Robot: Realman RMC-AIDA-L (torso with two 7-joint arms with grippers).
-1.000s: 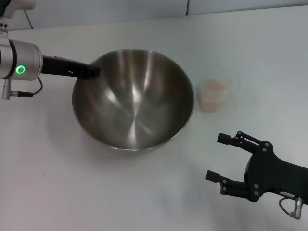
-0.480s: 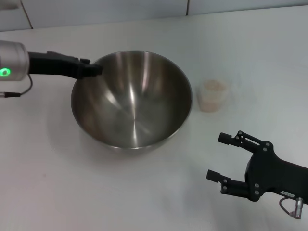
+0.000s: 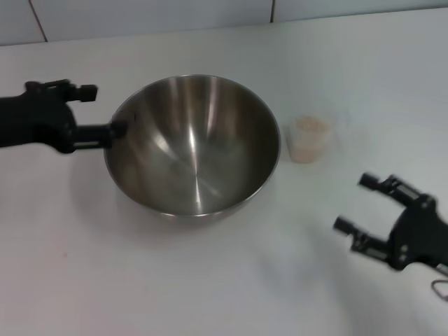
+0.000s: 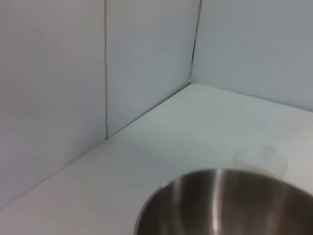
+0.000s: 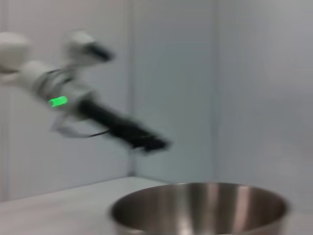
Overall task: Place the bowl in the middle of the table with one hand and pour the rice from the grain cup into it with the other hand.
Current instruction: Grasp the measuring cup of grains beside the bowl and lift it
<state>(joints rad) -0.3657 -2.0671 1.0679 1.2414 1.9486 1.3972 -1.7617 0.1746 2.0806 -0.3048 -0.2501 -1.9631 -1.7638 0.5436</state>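
I should close my right gripper on the clear handle (image 3: 338, 126) of the grain cup, on the grain cup's side away from the steel bowl.
The steel bowl (image 3: 192, 143) stands upright on the white table (image 3: 210, 280), near its middle. My left gripper (image 3: 105, 110) is open just left of the bowl's rim, holding nothing. The clear grain cup (image 3: 310, 140) stands right of the bowl, with pale rice (image 3: 310, 127) inside. My right gripper (image 3: 352, 203) is open and empty at the front right, nearer than the cup and apart from it. The left wrist view shows the bowl (image 4: 230, 203) and the cup (image 4: 259, 160) beyond it. The right wrist view shows the bowl (image 5: 200, 208) and my left arm (image 5: 98, 115) behind it.
A pale wall (image 3: 140, 17) with a vertical seam runs along the table's far edge. The wall corner (image 4: 193, 73) shows in the left wrist view.
My left gripper has let go of the bowl's rim, opened and drawn back to the left. My right gripper has moved to the right. The bowl and cup stay put.
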